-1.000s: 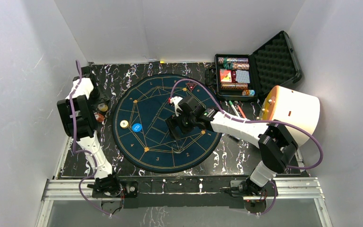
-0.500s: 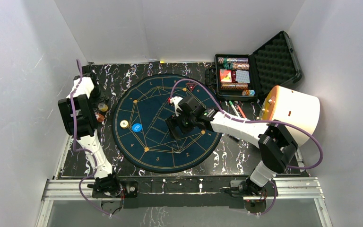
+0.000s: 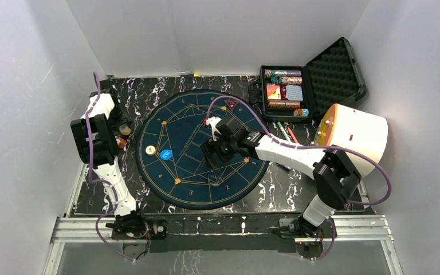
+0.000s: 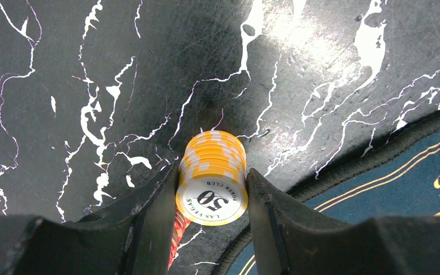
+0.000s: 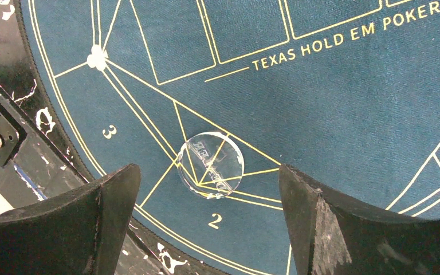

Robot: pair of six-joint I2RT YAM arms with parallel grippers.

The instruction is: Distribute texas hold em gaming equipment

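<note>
Next, I put the yellow-and-white chips on the mat (image 3: 250, 138) between the red triangle and the orange spot nearest the pens with my left gripper.
A stack of yellow-and-white poker chips (image 4: 212, 177), its top chip marked 50, stands on the black marble table just off the mat's left edge. My left gripper (image 4: 212, 197) is shut on it, one finger pressing each side. A red-and-white chip stack (image 4: 175, 243) peeks from behind the left finger. In the top view the left gripper (image 3: 121, 134) hangs over these chips. My right gripper (image 5: 207, 172) stands wide open above the blue mat (image 3: 229, 114), over a clear round disc (image 5: 210, 165) by the number 2. A cream disc (image 3: 150, 150) and a blue disc (image 3: 165, 153) lie on the mat's left part.
An open black case (image 3: 258, 94) at the back right holds rows of chips and card decks (image 3: 285, 91). A big white cylinder with an orange end (image 3: 358, 137) lies right of the mat. Red and green pens (image 3: 286, 133) lie between case and mat.
The left gripper's fingers have come together on the yellow chip stack. Neither arm has visibly moved, and the right gripper stays open.
</note>
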